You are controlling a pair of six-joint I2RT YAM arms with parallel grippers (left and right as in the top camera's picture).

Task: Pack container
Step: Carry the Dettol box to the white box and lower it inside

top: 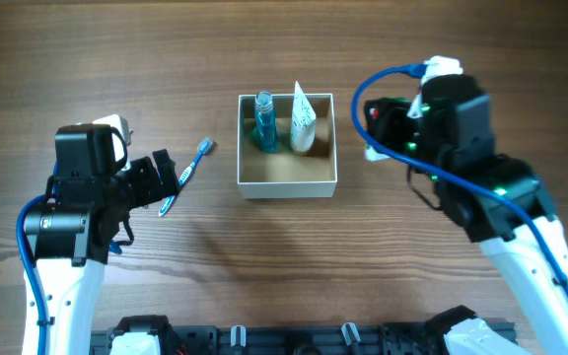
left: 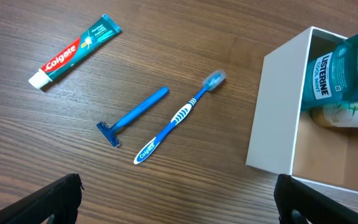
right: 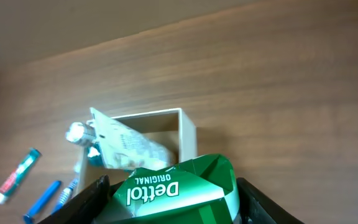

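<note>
Next, I let go of the green Dettol pack with my right gripper on the container's tan bottom in front of the white tube (top: pixel 307 166).
The container (top: pixel 286 183) is a white-walled square box with a tan inside at the table's middle. In it stand a blue Listerine bottle (top: pixel 264 124) and a white tube (top: pixel 302 120). My right gripper (top: pixel 379 128) is just right of the box, shut on a green Dettol pack (right: pixel 173 183). My left gripper (left: pixel 179 208) is open and empty, left of the box (left: pixel 278 118). Ahead of it on the table lie a blue toothbrush (left: pixel 179 116), a blue razor (left: pixel 132 116) and a Colgate toothpaste tube (left: pixel 74 51).
In the overhead view only the toothbrush (top: pixel 187 173) shows beside the left arm; the razor and toothpaste are hidden under it. The right wrist view shows the box (right: pixel 188 134) with the white tube (right: pixel 123 143) leaning in it.
</note>
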